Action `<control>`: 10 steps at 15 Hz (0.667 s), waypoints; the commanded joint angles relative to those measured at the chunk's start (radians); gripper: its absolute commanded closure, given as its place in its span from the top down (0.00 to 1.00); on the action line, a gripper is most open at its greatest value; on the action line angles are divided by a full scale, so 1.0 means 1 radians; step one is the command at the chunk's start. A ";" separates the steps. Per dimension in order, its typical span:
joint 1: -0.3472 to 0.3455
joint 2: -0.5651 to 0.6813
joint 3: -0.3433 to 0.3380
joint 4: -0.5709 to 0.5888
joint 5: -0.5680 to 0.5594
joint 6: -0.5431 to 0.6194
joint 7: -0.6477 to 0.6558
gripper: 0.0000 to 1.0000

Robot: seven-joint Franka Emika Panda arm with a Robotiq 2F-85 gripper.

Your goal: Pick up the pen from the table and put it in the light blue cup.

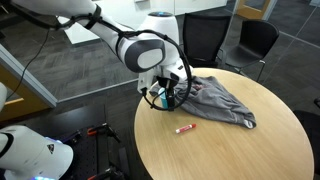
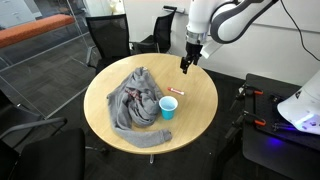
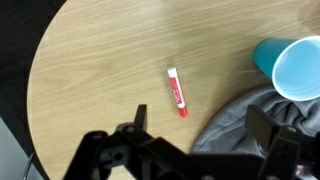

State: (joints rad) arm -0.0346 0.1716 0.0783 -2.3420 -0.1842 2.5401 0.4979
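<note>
I need to move to the pen next and close my gripper on its red body (image 1: 189, 127) (image 3: 180, 102), toward the end away from the white tip.
The pen (image 3: 176, 91) is a red and white marker lying flat on the round wooden table; it also shows in both exterior views (image 1: 185, 128) (image 2: 175, 92). The light blue cup (image 3: 295, 67) stands upright by the grey cloth, seen also in an exterior view (image 2: 167, 107); in another it is mostly hidden behind the gripper (image 1: 158, 97). My gripper (image 3: 200, 122) is open and empty, hovering above the table over the cloth's edge, apart from the pen. It shows in both exterior views (image 1: 168, 95) (image 2: 185, 63).
A crumpled grey cloth (image 2: 132, 100) (image 1: 222, 98) (image 3: 250, 125) covers part of the table next to the cup. The round wooden table (image 1: 230, 150) (image 2: 198, 105) has black chairs (image 2: 108, 38) around it. The table edge curves through the wrist view (image 3: 35, 70).
</note>
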 commanded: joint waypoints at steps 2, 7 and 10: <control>0.065 0.054 -0.062 0.033 0.030 -0.001 -0.013 1.00; 0.074 0.088 -0.068 0.060 0.033 0.000 -0.014 1.00; 0.068 0.137 -0.079 0.113 0.055 -0.017 -0.061 1.00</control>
State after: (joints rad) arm 0.0152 0.2637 0.0287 -2.2813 -0.1671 2.5400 0.4922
